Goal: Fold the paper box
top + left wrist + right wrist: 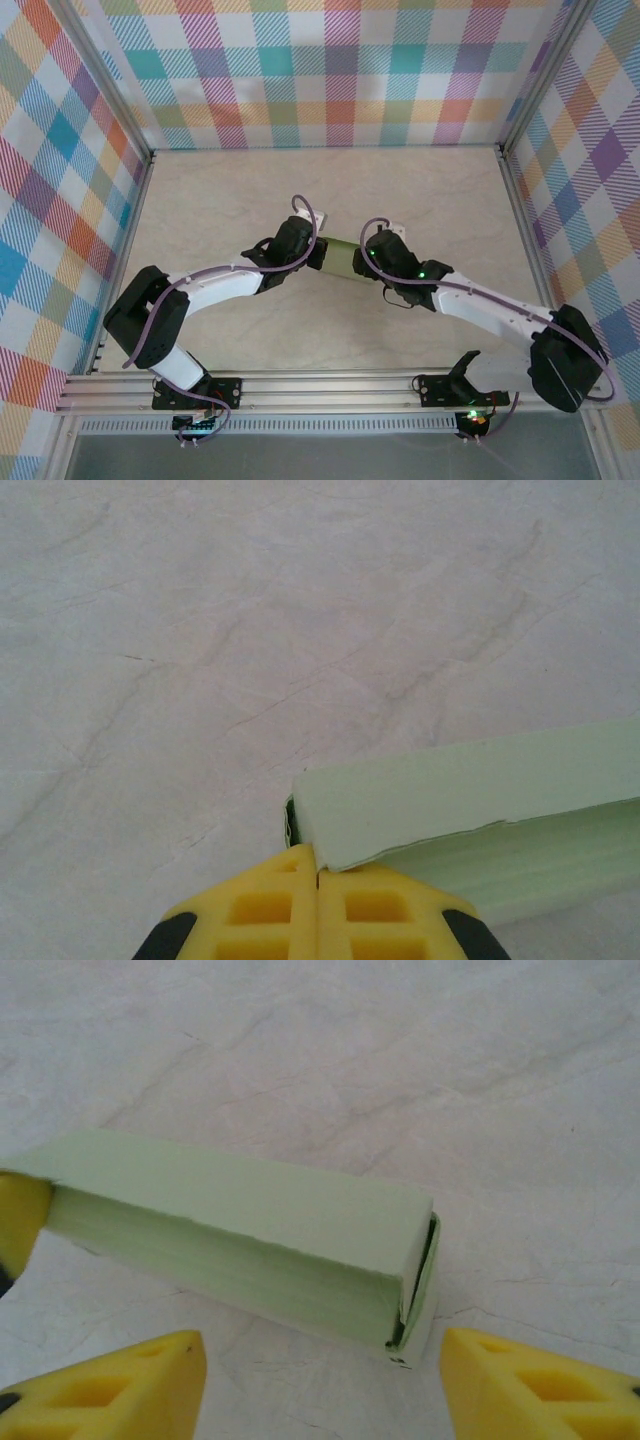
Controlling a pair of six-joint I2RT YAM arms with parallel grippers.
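My left gripper's fingers are shut at the box's near corner while the box's end gapes. Next, my left gripper opens and pinches across the box's end seam (291,823).
The paper box (340,258) is a pale green, long box, open along one long side, lying in the middle of the table between both arms. My left gripper (316,254) comes in from the left. Its yellow jaws are shut, pinching the card at the box's near corner (330,855). The box (470,790) runs off to the right from there. My right gripper (366,262) is at the other end with its jaws open. Its fingertips (170,1360) stand apart on either side of the box (250,1220), whose end flap (420,1290) gapes slightly. Neither fingertip touches the box.
The tabletop (250,200) is pale and marbled. Checked walls (340,70) close it in at the back and both sides. An aluminium rail (320,385) with the arm bases runs along the near edge.
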